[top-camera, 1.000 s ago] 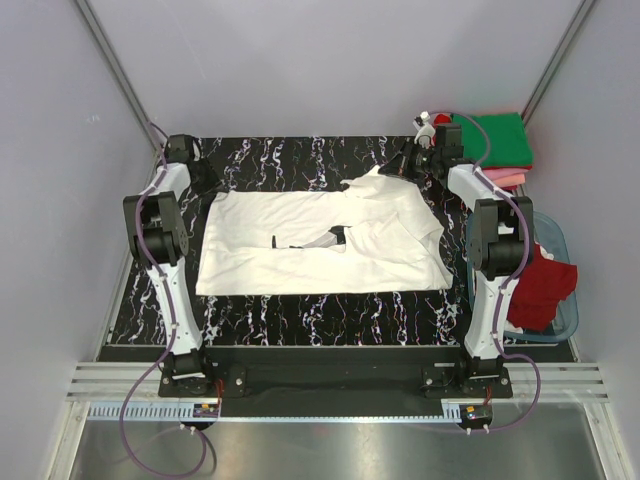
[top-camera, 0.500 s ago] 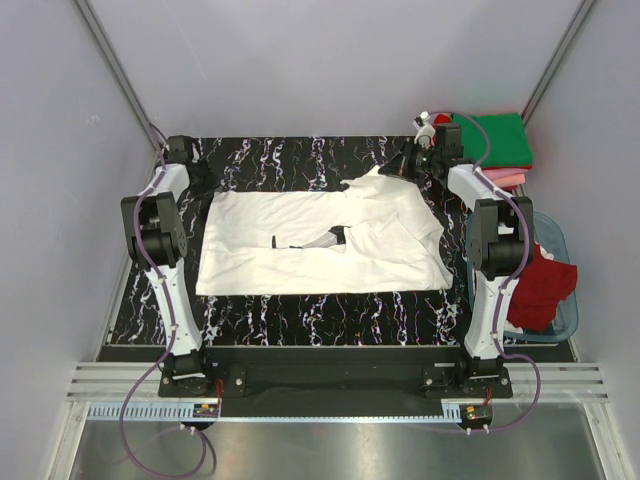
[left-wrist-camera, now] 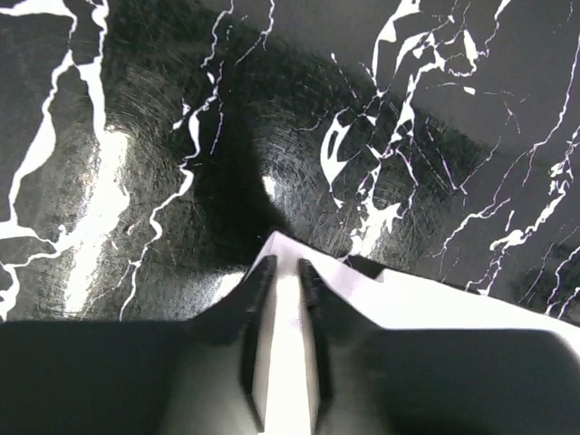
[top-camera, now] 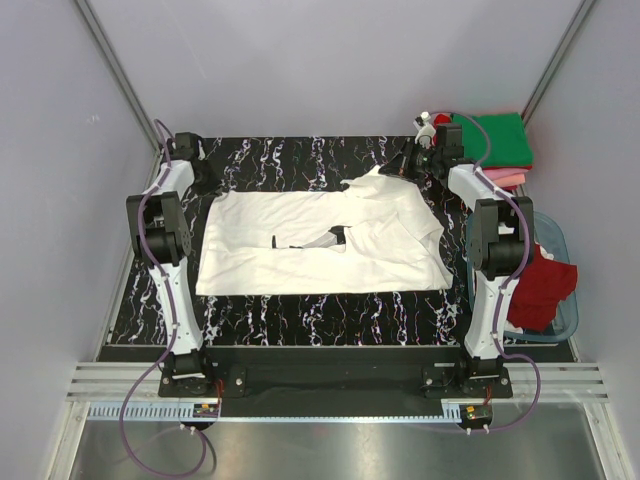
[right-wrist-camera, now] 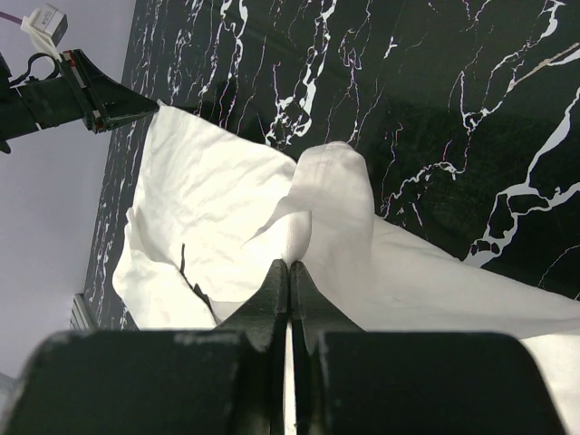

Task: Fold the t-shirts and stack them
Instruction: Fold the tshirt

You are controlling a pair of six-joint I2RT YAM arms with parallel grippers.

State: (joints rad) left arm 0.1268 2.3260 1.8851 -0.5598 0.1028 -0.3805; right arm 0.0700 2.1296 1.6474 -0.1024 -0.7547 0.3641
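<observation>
The tip of the white t-shirt's far corner is all that my left gripper pinches, so I should open it and grab the t-shirt's far edge further in before folding [left-wrist-camera: 355, 282].
A white t-shirt [top-camera: 310, 245] with a black print [top-camera: 335, 238] lies spread across the black marble table [top-camera: 300, 315]. My left gripper [top-camera: 207, 183] is at its far left corner and is shut on that corner, with white cloth between the fingers in the left wrist view [left-wrist-camera: 284, 265]. My right gripper [top-camera: 392, 166] is at the shirt's far right edge, shut on a raised fold of the white shirt [right-wrist-camera: 331, 195]. The right wrist view shows the jaws pressed together [right-wrist-camera: 290, 265] and the left gripper [right-wrist-camera: 136, 101] across the shirt.
A folded stack sits at the back right corner, with a green shirt [top-camera: 495, 140] on top, pink [top-camera: 508, 179] under it and red [top-camera: 441, 120] behind. A translucent tub [top-camera: 562, 250] at the right edge holds a dark red shirt [top-camera: 545, 285].
The left arm's elbow and wrist have shifted slightly toward the back right. The shirt and the right arm have not visibly moved.
</observation>
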